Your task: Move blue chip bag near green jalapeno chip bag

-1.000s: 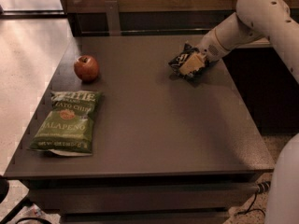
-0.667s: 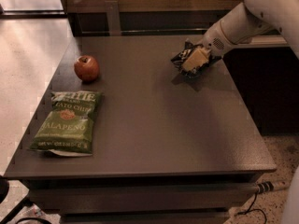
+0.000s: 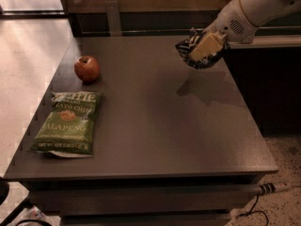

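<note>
Next, the gripper releases the blue chip bag, now lifted above the dark table, on the bare tabletop (image 3: 128, 105) next to the inner edge of the green jalapeno chip bag.
The blue chip bag (image 3: 190, 47) is a small dark navy foil bag with white lettering. My gripper (image 3: 203, 49) is shut on it and holds it lifted above the far right part of the dark table (image 3: 164, 121); its shadow falls on the tabletop below. The green jalapeno chip bag (image 3: 67, 122) lies flat near the table's front left edge, far to the left of the gripper. My white arm (image 3: 254, 6) reaches in from the upper right.
A red apple (image 3: 87, 68) stands on the table's left side, just behind the green bag. A dark counter (image 3: 263, 46) runs along the table's right back side. A cable (image 3: 268, 189) lies on the floor at the lower right.
My gripper has risen off the tabletop with the blue chip bag in it, lifting the bag into the air. The green bag and the apple have not moved.
</note>
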You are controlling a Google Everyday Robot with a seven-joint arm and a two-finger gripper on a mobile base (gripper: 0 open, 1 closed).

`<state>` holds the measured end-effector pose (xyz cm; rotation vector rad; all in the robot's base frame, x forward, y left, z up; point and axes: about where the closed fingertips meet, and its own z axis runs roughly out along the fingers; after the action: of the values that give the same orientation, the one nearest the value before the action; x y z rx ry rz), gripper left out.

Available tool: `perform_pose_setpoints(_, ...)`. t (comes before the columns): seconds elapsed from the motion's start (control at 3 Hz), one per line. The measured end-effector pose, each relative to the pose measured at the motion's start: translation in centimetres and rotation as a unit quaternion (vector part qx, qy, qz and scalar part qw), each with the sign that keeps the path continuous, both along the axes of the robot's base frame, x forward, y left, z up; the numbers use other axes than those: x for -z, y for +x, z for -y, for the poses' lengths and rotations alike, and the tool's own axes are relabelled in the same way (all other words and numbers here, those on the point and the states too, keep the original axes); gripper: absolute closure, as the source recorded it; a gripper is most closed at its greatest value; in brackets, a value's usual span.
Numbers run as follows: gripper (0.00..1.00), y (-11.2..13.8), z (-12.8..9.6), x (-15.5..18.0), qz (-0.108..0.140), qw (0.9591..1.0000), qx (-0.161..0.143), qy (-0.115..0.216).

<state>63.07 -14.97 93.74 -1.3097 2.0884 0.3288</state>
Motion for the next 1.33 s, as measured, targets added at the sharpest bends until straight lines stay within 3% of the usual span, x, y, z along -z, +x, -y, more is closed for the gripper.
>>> perform_pose_setpoints(0.33, 1.00, -2.6, -0.8, -1.1, 0.008, 0.9995, -0.026, 0.016)
perform_pose_setpoints(0.67, 1.00, -6.3, -2.9, -1.5, 0.016, 0.9964, -0.072, 0.043)
perform_pose_setpoints(1.33, 1.00, -12.5, -9.1, -0.9, 0.034, 0.9841, -0.160, 0.069)
